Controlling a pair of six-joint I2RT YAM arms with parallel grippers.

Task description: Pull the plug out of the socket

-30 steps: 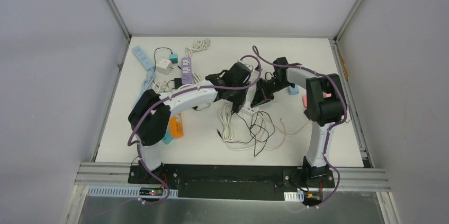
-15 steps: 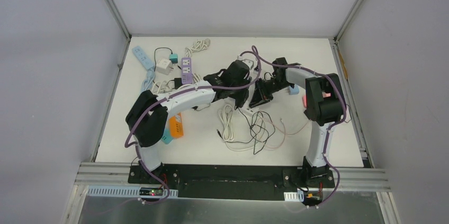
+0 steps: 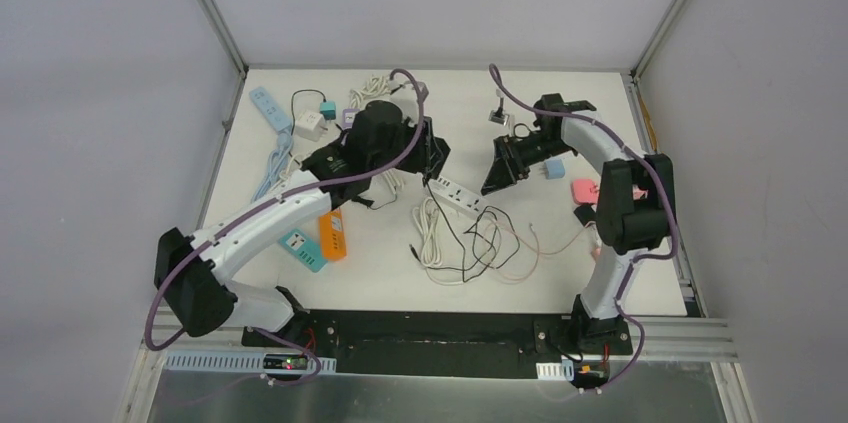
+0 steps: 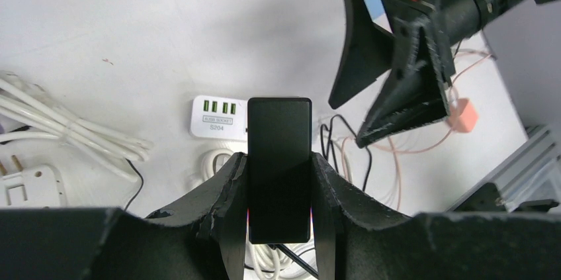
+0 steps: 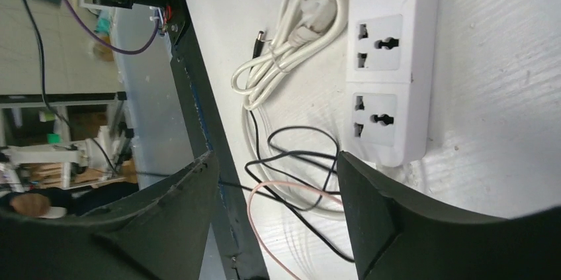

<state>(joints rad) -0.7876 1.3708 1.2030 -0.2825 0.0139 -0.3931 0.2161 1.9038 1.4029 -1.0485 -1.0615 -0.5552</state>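
Observation:
Next, my left gripper lets go of the black plug on the table (image 3: 386, 216) between the orange block and the coiled white cable.
The black plug (image 4: 279, 161) is clamped between my left gripper's (image 4: 279, 190) fingers and held in the air, clear of the socket. The socket, a white power strip (image 3: 458, 193) with green USB ports (image 4: 215, 116), lies flat on the table below and ahead of the plug. The plug's black cord trails down from it. My right gripper (image 5: 276, 161) stands open with nothing between its fingers, hovering just to the right of the strip (image 5: 390, 61), whose two outlets both show empty. From the left wrist view the right gripper (image 4: 390, 81) points down at the table.
A tangle of black, white and pink cables (image 3: 480, 243) lies in front of the strip. A blue strip (image 3: 268, 108), a white adapter (image 3: 308, 125), an orange block (image 3: 332, 236) and a teal block (image 3: 302, 248) sit left. Pink (image 3: 583, 189) and light blue (image 3: 551, 169) items sit right.
My left arm has swung back to the left and lifted the black plug away from the strip. The right gripper has opened and drawn back to the right.

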